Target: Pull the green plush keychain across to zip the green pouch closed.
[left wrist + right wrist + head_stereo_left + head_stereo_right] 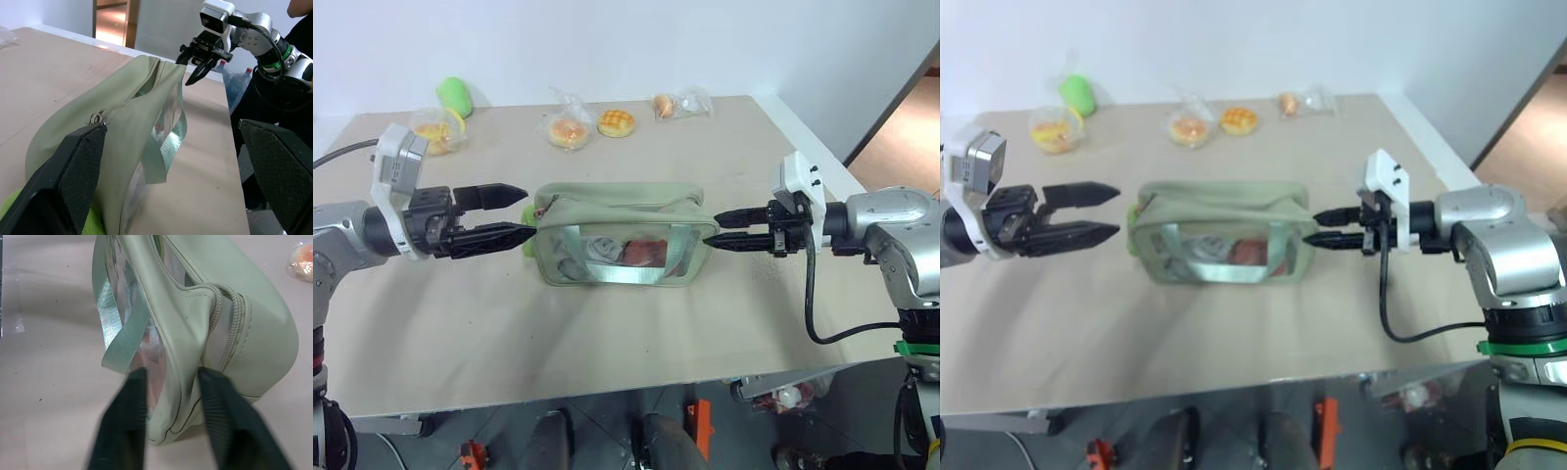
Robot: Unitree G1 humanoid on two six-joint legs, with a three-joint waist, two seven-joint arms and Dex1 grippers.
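The green plush keychain's fuzzy loop [529, 215] [93, 221], beside the zipper pull at the end of the green pouch, will be gripped by my left gripper.
The green pouch [617, 211] stands upright mid-table, its clear window facing the front edge and its zipper [234, 308] partly apart along the top. My left gripper [530, 211] is open at the pouch's left end, level with the zipper. The green plush keychain [7, 213] hangs at that end, a lime-green fuzzy bit [526, 214] showing between my left fingers and mostly hidden by them. My right gripper [711, 227] is shut on the pouch's right end, one finger [122, 421] on the window side and the other on the back.
Several buns in clear bags [570, 130] lie along the table's far edge, with a loose bun [616, 121] among them. A larger green egg-shaped plush [455, 95] stands at the back left. The table's front edge [607, 387] is close to me.
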